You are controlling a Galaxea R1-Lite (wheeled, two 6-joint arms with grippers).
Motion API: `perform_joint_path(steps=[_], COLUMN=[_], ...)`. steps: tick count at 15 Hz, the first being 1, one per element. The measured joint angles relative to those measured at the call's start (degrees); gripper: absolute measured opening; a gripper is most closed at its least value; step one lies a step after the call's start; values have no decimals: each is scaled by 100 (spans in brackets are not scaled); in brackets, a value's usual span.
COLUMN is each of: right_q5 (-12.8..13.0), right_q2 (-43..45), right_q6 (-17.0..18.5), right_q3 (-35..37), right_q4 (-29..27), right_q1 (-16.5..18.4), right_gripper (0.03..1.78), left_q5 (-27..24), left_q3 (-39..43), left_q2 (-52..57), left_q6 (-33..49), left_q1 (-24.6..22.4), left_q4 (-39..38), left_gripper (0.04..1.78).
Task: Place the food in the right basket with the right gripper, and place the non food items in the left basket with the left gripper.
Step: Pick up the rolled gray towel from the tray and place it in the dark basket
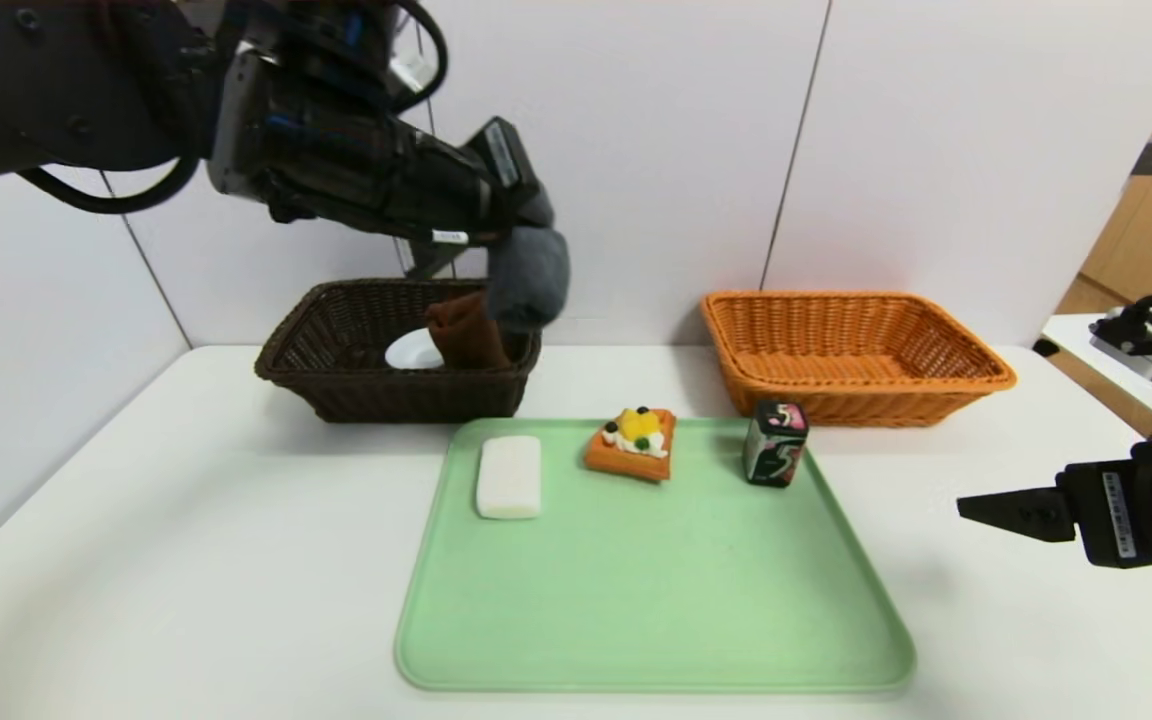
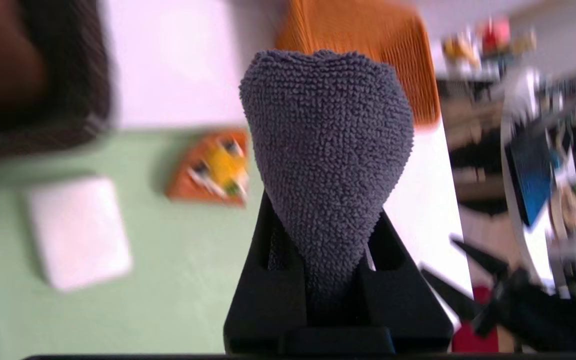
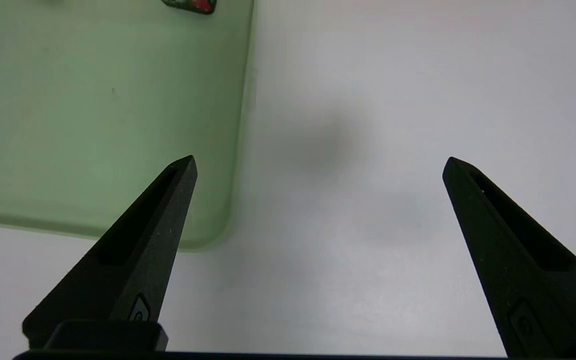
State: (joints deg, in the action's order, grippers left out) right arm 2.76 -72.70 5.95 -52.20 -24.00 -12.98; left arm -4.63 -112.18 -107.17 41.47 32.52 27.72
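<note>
My left gripper has the grey cloth. It will let go of it in the dark brown basket (image 1: 358, 344), between the white dish and the basket's outer end.
My left gripper (image 1: 526, 235) is shut on a grey cloth (image 1: 528, 275), held in the air above the right end of the dark brown basket (image 1: 336, 385); the cloth covers the middle of the left wrist view (image 2: 325, 165). That basket holds a brown cloth (image 1: 466, 335) and a white dish (image 1: 414, 350). On the green tray (image 1: 656, 590) lie a white block (image 1: 509, 476), an orange waffle with fruit topping (image 1: 634, 442) and a small dark box (image 1: 774, 443). The orange basket (image 1: 851, 350) stands at the back right. My right gripper (image 3: 318, 167) is open and empty above the table, right of the tray.
The white table (image 1: 186, 560) has bare room to the left and front of the tray. A white wall (image 1: 636, 150) stands close behind both baskets. A side table with other equipment (image 1: 1151, 345) is at the far right.
</note>
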Motion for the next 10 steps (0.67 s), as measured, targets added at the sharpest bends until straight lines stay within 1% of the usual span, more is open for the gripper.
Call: perform_joint_path(steps=[2, 6, 8, 10], right_q5=[5, 2, 2, 5], right_q2=[-28, -65, -76, -80], right_q6=[2, -6, -11, -9], right_q3=[0, 24, 39, 41], right_q4=[118, 121, 121, 122], right_q1=[0, 0, 0, 0], right_gripper=[170, 170, 170, 170], left_q5=[293, 367, 369, 373], left_q3=[9, 22, 38, 41], left_q2=[24, -273, -532, -811], left_q6=[-22, -38, -62, -127], left_q1=[-690, -1809, -2175, -2324], left_q4=[-210, -322, -344, -356], left_gripper=[26, 26, 26, 26])
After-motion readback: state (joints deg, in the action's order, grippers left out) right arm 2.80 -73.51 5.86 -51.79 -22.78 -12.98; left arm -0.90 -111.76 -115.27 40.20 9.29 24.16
